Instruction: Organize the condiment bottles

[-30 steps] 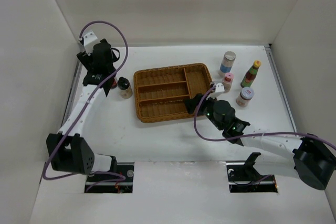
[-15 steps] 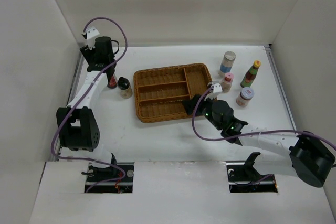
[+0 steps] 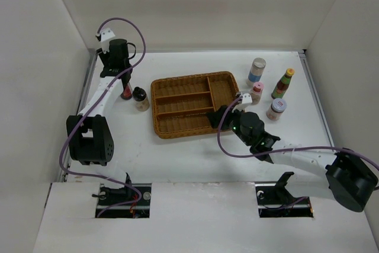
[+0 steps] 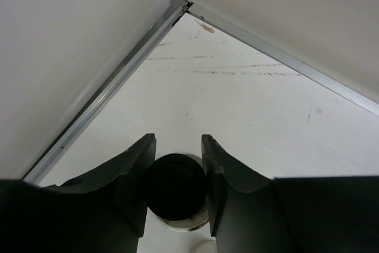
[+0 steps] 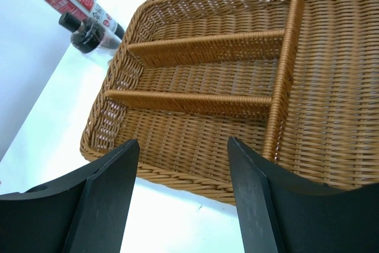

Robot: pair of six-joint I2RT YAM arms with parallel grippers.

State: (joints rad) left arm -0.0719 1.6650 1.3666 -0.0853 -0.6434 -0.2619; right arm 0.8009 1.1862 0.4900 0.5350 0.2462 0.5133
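My left gripper is going to the tray's far compartment [image 3: 166, 91]. It will let go of the tall clear bottle there, towards the short black-capped bottle.
My left gripper [image 3: 124, 77] is at the far left, shut from above on the black cap [image 4: 176, 185] of the tall clear bottle [image 3: 127, 92], both fingers pressed against the cap. The short black-capped bottle [image 3: 141, 99] stands just right of it. My right gripper [image 5: 183, 140] is open and empty, hovering over the near rim of the wicker tray [image 5: 177, 173]; in the top view this gripper [image 3: 215, 117] is at the tray's front right corner. Right of the tray stand the blue-labelled bottle [image 3: 256, 70], the green yellow-capped bottle [image 3: 283, 83], the pink-capped bottle [image 3: 256, 92] and the squat pale-lidded jar [image 3: 276, 109].
The brown wicker divided tray [image 3: 160, 111] lies mid-table with nothing in its compartments. White walls enclose the table on the left, back and right, and the metal corner rail [image 4: 118, 81] runs close behind my left gripper.
My left gripper has closed onto the tall bottle's cap, and its wrist has swung a little toward the back wall. The right arm has barely moved.
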